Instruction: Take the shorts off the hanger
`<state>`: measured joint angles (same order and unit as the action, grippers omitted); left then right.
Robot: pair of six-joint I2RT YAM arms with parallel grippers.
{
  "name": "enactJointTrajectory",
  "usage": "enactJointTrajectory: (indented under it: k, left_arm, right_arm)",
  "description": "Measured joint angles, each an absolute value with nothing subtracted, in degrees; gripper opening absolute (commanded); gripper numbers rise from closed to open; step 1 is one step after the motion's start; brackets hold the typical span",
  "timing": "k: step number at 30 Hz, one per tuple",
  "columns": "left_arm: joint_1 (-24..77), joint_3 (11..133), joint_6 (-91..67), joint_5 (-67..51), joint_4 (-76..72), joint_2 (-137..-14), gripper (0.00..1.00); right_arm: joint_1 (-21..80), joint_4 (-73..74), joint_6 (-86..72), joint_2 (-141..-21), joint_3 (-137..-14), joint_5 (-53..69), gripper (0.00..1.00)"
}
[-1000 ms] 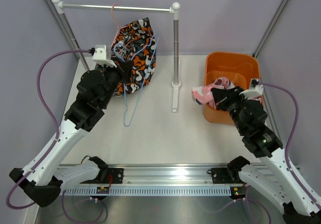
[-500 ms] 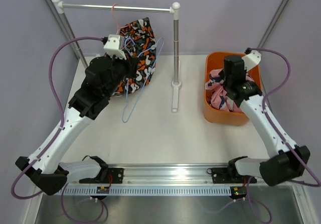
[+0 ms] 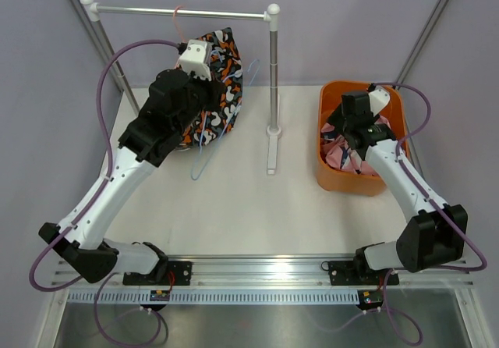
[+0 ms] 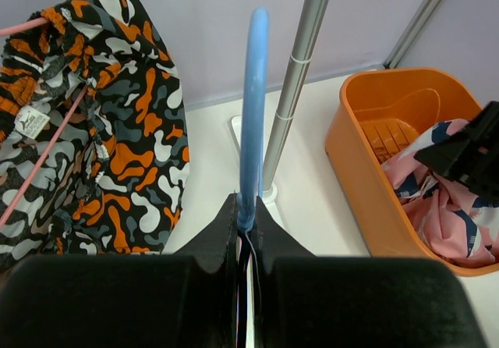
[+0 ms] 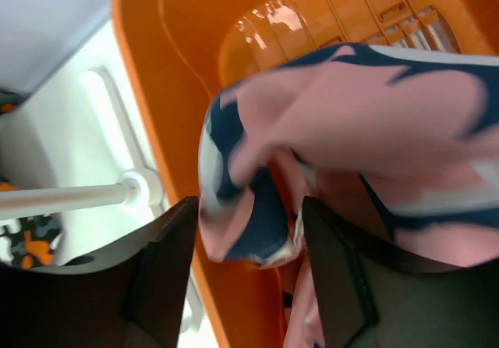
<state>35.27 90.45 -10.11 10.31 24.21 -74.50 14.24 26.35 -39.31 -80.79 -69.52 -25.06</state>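
Note:
Next, the left gripper releases the blue hanger on the rail (image 3: 233, 15) between the pink hanger and the upright post.
The black shorts (image 3: 221, 79) with orange and white blotches hang on a pink hanger (image 3: 178, 22) from the rail; the left wrist view shows them (image 4: 117, 129) at left. My left gripper (image 3: 207, 92) is shut on a bare blue hanger (image 4: 253, 90), which is pinched between the fingertips. The blue hanger's lower loop (image 3: 204, 151) dangles over the table. The pink shorts (image 3: 341, 150) lie bunched in the orange bin (image 3: 348, 181). My right gripper (image 5: 249, 243) hovers open over the bin, and a fold of the pink shorts (image 5: 351, 122) lies between its parted fingers.
A metal rail (image 3: 156, 10) spans the back, carried by an upright post (image 3: 274, 67) on a white foot (image 3: 271, 153). The post (image 4: 300, 75) stands just right of the blue hanger. Grey frame struts and walls close in both sides.
My right gripper carried the pink shorts from the bin's left rim over the bin and opened, letting them go. My left arm lifted the blue hanger up and back toward the rail.

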Motion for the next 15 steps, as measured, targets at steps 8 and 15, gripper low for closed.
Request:
enactJointTrajectory:
  k: [8, 15]
  left_arm:
    - [35.3, 101.9, -8.7, 14.9, 24.3, -82.4, 0.00]
    - [35.3, 109.5, -5.8, 21.8, 22.5, -90.0, 0.00]
  right_arm:
    - [14.2, 26.5, -38.1, -78.0, -70.3, -24.7, 0.79]
    - [14.2, 26.5, -36.8, -75.7, -70.1, -24.2, 0.79]
